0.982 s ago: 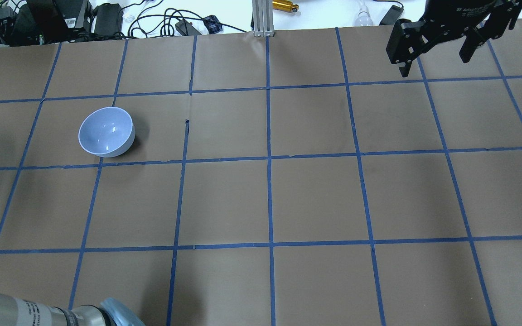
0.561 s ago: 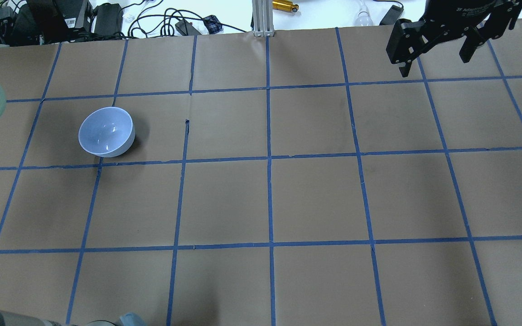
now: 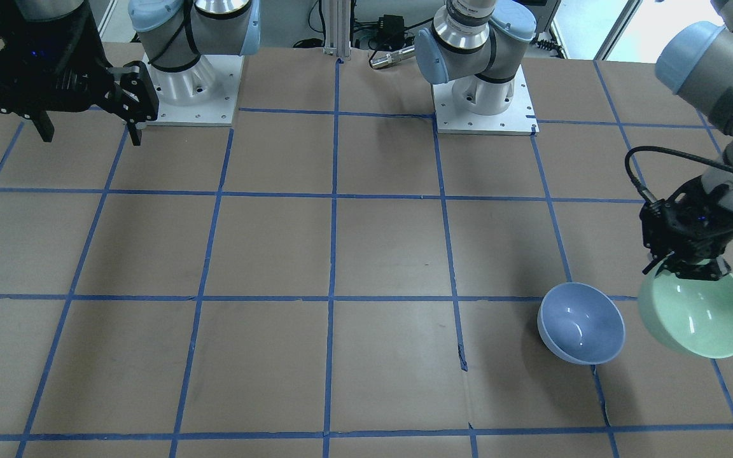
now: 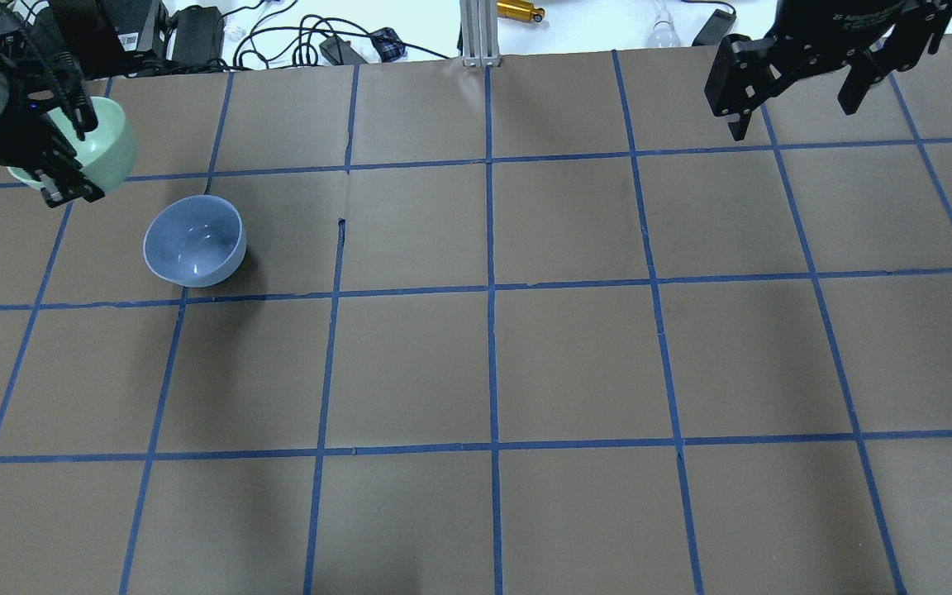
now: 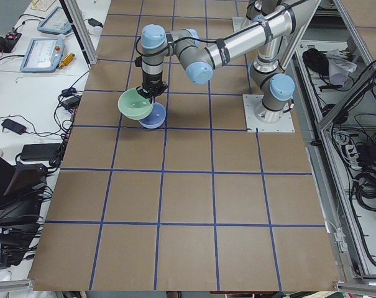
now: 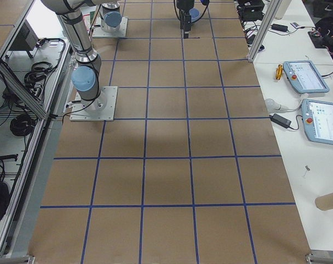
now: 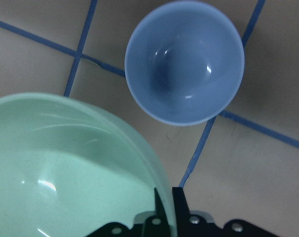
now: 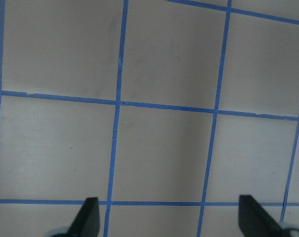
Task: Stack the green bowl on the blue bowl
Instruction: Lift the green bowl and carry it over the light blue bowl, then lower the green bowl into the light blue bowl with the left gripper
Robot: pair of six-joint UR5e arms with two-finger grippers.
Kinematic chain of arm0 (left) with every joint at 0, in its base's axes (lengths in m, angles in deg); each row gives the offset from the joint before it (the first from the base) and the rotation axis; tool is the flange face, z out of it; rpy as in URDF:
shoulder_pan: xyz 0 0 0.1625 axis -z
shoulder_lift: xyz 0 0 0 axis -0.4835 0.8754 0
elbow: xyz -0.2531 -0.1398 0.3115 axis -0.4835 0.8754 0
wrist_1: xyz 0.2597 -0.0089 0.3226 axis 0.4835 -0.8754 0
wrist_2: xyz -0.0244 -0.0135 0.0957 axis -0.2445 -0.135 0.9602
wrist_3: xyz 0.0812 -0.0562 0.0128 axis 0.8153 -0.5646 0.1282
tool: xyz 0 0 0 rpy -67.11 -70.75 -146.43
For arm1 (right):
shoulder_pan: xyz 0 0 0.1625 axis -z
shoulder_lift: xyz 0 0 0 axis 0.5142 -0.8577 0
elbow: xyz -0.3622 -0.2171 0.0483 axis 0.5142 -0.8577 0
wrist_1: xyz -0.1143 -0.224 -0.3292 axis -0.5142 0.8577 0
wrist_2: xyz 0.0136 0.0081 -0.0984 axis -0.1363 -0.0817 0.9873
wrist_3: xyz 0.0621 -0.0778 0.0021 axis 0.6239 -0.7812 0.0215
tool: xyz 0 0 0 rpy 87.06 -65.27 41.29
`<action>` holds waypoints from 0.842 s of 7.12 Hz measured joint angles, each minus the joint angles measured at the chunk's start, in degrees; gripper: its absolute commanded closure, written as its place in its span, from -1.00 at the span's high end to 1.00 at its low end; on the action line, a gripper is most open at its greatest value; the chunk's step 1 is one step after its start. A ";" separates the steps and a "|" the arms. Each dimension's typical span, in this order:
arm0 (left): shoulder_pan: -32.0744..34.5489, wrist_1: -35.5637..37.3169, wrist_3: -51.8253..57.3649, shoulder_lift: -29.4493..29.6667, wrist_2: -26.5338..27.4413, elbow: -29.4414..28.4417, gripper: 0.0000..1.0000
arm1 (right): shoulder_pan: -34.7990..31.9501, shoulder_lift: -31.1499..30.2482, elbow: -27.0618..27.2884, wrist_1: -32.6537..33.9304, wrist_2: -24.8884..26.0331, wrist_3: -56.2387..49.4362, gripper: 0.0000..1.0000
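Note:
My left gripper has the green bowl. It will let go of it inside the hollow of the blue bowl (image 3: 585,323) (image 7: 184,63), so that it nests there.
The blue bowl (image 4: 193,240) stands upright on the table at the left; it also shows in the front view (image 3: 581,322), the left wrist view (image 7: 185,60) and the left side view (image 5: 155,117). My left gripper (image 4: 63,161) is shut on the rim of the green bowl (image 4: 106,145) and holds it tilted in the air, up and to the left of the blue bowl. The green bowl also shows in the front view (image 3: 697,315), the left wrist view (image 7: 55,168) and the left side view (image 5: 133,104). My right gripper (image 4: 794,107) is open and empty at the far right.
The brown table (image 4: 492,364) carries a grid of blue tape. Cables and power bricks (image 4: 195,33) lie beyond the far edge. An aluminium post (image 4: 478,33) stands at the far middle. The arm bases (image 3: 481,95) sit on the robot's side.
My left gripper has come into the overhead view from the left edge with the green bowl and moved right towards the blue bowl. The right gripper has not moved.

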 measured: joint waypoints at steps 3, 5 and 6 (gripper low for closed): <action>4.19 4.35 -9.03 0.70 0.67 5.35 -1.00 | -0.02 0.00 0.00 0.00 0.00 0.00 1.00; 4.41 10.87 -9.53 1.52 2.61 9.36 -1.00 | -0.02 0.00 0.00 0.00 0.00 0.00 1.00; 4.45 12.32 -9.61 2.18 2.86 10.25 -1.00 | -0.03 0.00 0.00 0.00 0.00 0.00 1.00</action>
